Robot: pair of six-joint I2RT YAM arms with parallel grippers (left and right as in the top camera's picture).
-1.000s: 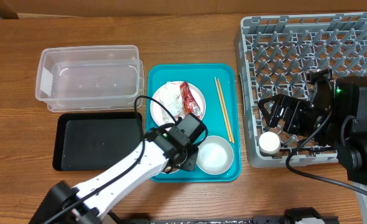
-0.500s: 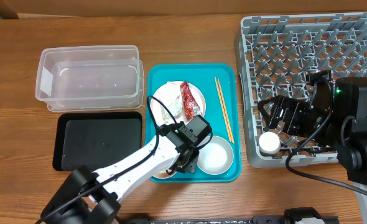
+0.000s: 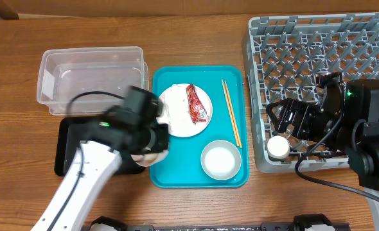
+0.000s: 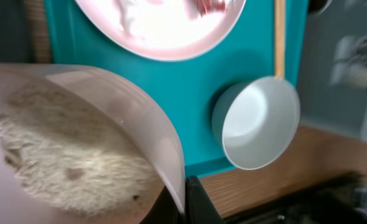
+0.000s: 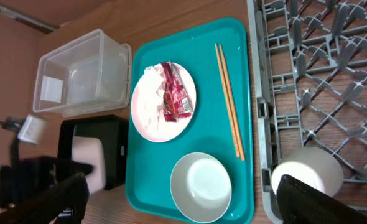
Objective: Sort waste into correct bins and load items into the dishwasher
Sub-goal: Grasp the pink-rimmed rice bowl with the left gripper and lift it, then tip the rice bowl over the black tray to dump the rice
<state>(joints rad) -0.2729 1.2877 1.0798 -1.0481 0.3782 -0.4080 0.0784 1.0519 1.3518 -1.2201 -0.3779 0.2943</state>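
Next, I should tip the rice out of the pinkish bowl into the black tray with my left gripper.
My left gripper (image 3: pixel 149 153) is shut on the rim of a pinkish bowl (image 4: pixel 78 143) holding whitish rice grains, above the right end of the black tray (image 3: pixel 93 144). The jaws pinch the rim in the left wrist view (image 4: pixel 186 199). A white plate (image 3: pixel 184 119) on the teal tray (image 3: pixel 234 77) carries the red wrapper (image 3: pixel 196 104) and white napkin (image 3: pixel 171 106). Chopsticks (image 3: pixel 231 112) and a white bowl (image 3: pixel 220 160) also lie on the teal tray. My right gripper (image 3: pixel 282 125) is open and empty over the grey rack (image 3: pixel 324 58), beside the white cup (image 3: pixel 279 147).
The clear tub (image 3: pixel 92 80) stands behind the black tray, left of the teal tray. The rack fills the right side. The right wrist view shows the plate (image 5: pixel 149 112), the bowl (image 5: pixel 201 186), the chopsticks (image 5: pixel 229 99) and the cup (image 5: pixel 308 174).
My left arm has swung left off the teal tray, carrying the pinkish rice bowl over the black tray's right end. The right arm has not moved.
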